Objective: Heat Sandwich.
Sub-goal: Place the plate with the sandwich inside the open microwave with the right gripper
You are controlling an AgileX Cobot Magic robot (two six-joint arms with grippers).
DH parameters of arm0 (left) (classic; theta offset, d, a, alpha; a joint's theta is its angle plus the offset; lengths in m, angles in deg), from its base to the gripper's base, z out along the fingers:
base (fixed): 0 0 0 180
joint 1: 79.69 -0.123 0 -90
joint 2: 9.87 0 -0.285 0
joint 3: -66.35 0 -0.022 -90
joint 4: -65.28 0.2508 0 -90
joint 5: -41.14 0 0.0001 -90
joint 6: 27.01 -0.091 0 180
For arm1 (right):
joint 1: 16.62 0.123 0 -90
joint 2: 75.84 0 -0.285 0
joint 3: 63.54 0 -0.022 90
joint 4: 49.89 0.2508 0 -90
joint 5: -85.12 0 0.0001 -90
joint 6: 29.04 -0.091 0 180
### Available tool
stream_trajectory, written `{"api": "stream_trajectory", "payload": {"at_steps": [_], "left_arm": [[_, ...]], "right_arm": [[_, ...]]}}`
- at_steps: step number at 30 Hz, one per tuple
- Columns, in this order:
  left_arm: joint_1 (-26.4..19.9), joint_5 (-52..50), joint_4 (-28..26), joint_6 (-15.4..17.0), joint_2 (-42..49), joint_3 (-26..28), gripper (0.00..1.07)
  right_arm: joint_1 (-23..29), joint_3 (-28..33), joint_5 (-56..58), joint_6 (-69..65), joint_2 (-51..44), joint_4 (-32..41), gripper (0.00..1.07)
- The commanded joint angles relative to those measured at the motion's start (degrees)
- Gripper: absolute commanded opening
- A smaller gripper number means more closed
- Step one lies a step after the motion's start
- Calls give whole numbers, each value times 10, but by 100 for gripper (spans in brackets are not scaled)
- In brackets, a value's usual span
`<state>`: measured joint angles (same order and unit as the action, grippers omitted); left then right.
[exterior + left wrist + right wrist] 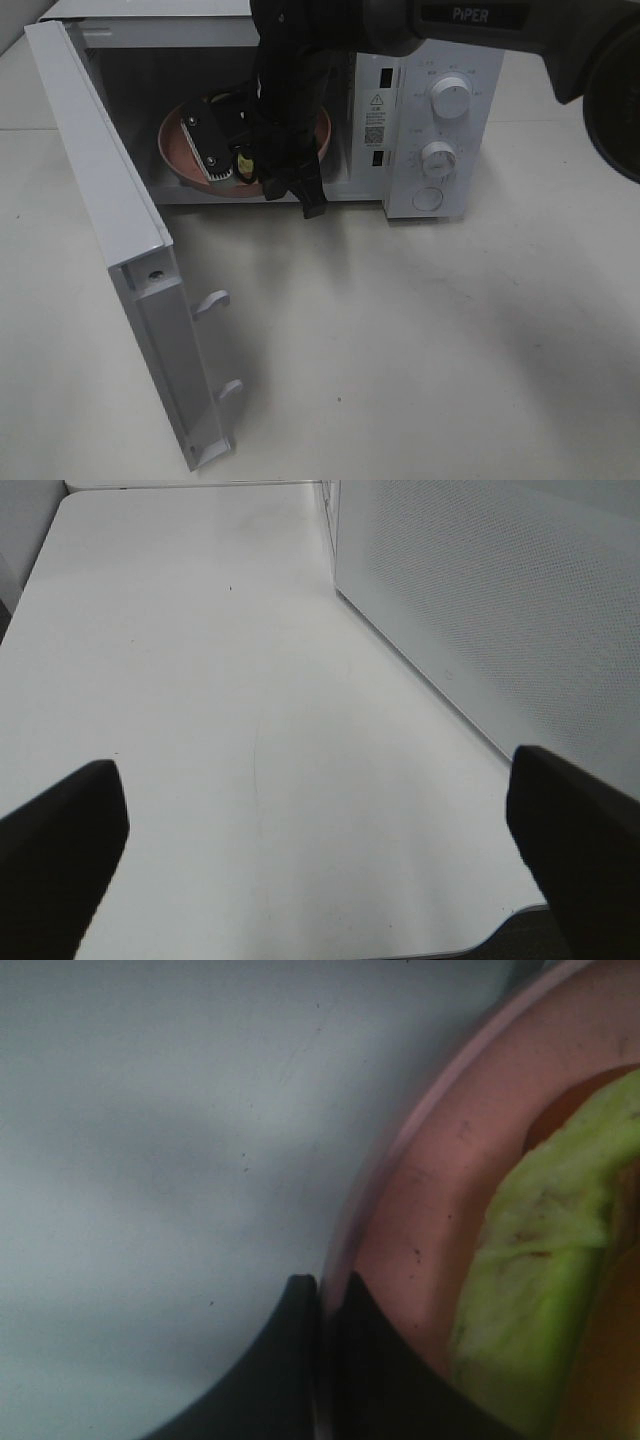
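Observation:
Next, my right gripper goes deeper inside the open microwave (255, 138), behind the front edge of its bottom. It will let go of the pink plate there.
The sandwich (540, 1260), green filling over orange bread, lies on the round pink plate (420, 1210). My right gripper (320, 1285) is shut on that plate's rim, its two dark fingers pinched together. From the high camera, the plate (175, 135) sits inside the open microwave (440, 110). My black right arm (285, 90) reaches into the cavity and hides most of the plate. Only a yellow bit of the sandwich (243, 160) peeks out there. My left gripper (320, 850) is open over the white table with nothing between its fingers (60, 850).
The microwave door (110, 200) hangs wide open, swung out to the left toward the front of the table. Two dials (448, 97) sit on the control panel. The left wrist view shows a perforated white wall (500, 610) close beside my left gripper.

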<state>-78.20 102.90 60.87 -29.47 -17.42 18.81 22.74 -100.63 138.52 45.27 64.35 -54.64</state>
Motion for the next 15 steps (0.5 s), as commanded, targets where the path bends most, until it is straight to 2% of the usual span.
{"api": "stream_trajectory", "payload": {"at_steps": [1,7,15], "left_arm": [[-3,-3,-5,3,13,-1,98],[-3,-3,-5,3,13,-1,98],[-3,-3,-5,3,9,-1,98]], "right_arm": [[-1,-30,1,-12,11,-7,0],[-6,-57,-9,-21,29,-7,0],[-18,-61,-36,-21,40,-12,0]]}}
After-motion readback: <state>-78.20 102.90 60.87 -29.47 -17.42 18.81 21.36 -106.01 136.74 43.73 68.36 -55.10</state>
